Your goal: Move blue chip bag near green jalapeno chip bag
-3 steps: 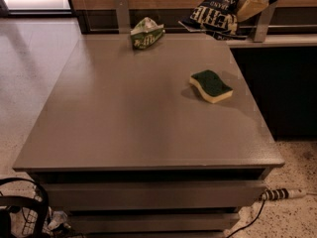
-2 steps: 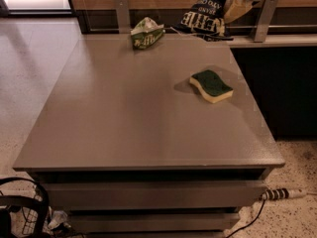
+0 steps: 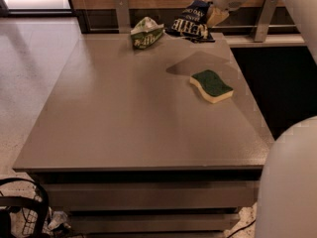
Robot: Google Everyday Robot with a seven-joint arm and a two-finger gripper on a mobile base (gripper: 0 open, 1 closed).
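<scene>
The blue chip bag, now held just above the tabletop, will be released from my gripper at the table's far edge (image 3: 176,26), right up against the green jalapeno chip bag.
The blue chip bag (image 3: 191,23), dark navy with white block lettering, hangs at the table's far edge, right of centre. My gripper (image 3: 214,14) is shut on the bag's right end and holds it just above the tabletop. The green jalapeno chip bag (image 3: 145,32), small, green and white, wrinkled, lies on the table at the far edge, a short gap to the left of the blue bag. The two bags do not touch.
A green-topped yellow sponge (image 3: 211,86) lies on the right side of the grey table (image 3: 129,118). Two metal posts (image 3: 121,11) stand behind the far edge. Part of my white arm (image 3: 290,182) fills the lower right. Cables lie on the floor at lower left.
My gripper has carried the blue chip bag to the left and lower, closer to the green jalapeno chip bag. The sponge and the green bag have not moved.
</scene>
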